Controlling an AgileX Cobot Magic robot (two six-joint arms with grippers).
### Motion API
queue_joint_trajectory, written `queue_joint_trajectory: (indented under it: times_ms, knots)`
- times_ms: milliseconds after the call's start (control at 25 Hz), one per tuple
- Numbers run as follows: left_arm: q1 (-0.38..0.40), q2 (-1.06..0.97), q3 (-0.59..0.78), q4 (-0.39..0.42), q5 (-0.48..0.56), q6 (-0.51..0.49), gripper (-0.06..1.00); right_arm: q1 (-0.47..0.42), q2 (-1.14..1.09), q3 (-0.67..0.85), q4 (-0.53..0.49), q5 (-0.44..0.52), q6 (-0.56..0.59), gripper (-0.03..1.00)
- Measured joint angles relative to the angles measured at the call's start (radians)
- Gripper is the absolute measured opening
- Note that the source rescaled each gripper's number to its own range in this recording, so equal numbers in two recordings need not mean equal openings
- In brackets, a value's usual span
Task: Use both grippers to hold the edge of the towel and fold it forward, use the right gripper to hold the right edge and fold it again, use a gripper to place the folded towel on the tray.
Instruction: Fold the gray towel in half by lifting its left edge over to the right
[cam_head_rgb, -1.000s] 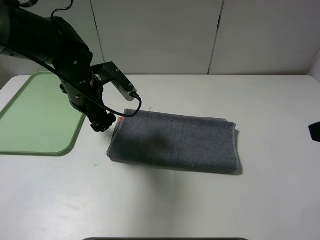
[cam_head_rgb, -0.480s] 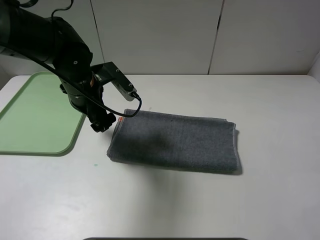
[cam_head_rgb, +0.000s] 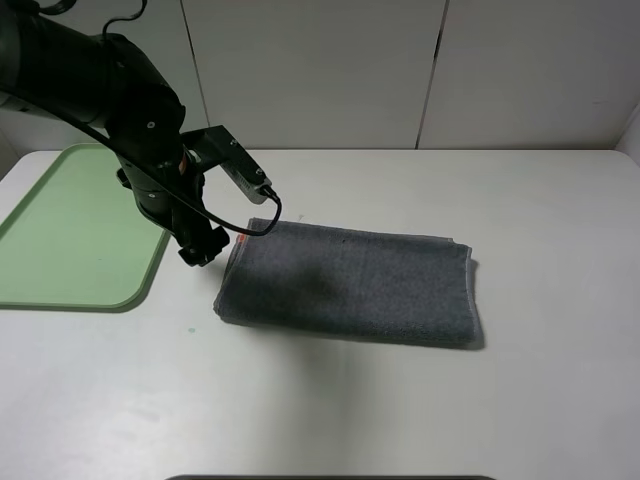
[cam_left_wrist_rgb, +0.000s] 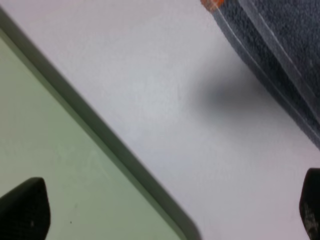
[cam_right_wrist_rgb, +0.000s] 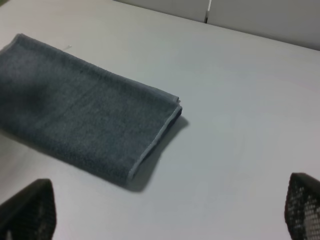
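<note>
Next, I close my left gripper on the middle of the towel's short edge (cam_head_rgb: 233, 269) (cam_left_wrist_rgb: 270, 72) that faces the green tray, just nearer than the orange tag.
The dark grey towel (cam_head_rgb: 350, 282) lies folded flat in the middle of the white table, with a small orange tag (cam_head_rgb: 240, 240) at its far left corner. My left gripper (cam_head_rgb: 200, 248) hangs just off the towel's left edge, between it and the green tray (cam_head_rgb: 70, 230). In the left wrist view my left gripper (cam_left_wrist_rgb: 167, 215) is open and empty over the tray rim (cam_left_wrist_rgb: 125, 160), with the towel's edge (cam_left_wrist_rgb: 280, 35) beside it. My right gripper (cam_right_wrist_rgb: 165, 215) is open and empty, apart from the towel's right end (cam_right_wrist_rgb: 75, 115). It is out of the exterior view.
The green tray lies at the left of the table, its right rim close to the left gripper. White wall panels (cam_head_rgb: 430, 70) stand behind the table. Bare table (cam_head_rgb: 560, 220) lies right of the towel and in front of it.
The right gripper's tip, seen at the right edge of the exterior view a second ago, has gone out of view. The left arm has shifted slightly. The towel has not moved.
</note>
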Motion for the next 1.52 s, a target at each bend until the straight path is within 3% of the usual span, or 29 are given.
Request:
queue_joint_trajectory:
  times_ms: [200, 560, 1160, 1320, 1520]
  knots:
    - [0.000, 0.000, 0.000, 0.000, 0.003, 0.000, 1.00, -0.017, 0.000, 0.000, 0.004, 0.000, 0.000, 1.00]
    - [0.000, 0.000, 0.000, 0.000, 0.002, 0.000, 1.00, -0.196, 0.000, 0.001, 0.007, 0.000, 0.000, 1.00]
    - [0.000, 0.000, 0.000, -0.005, -0.021, -0.092, 1.00, -0.201, 0.000, 0.001, 0.007, 0.000, 0.000, 1.00]
    - [0.000, 0.000, 0.000, -0.112, -0.035, -0.097, 1.00, -0.201, 0.000, 0.001, 0.007, 0.000, 0.000, 1.00]
    - [0.000, 0.000, 0.000, -0.332, -0.111, -0.100, 1.00, -0.201, 0.000, 0.001, 0.007, 0.000, 0.000, 1.00]
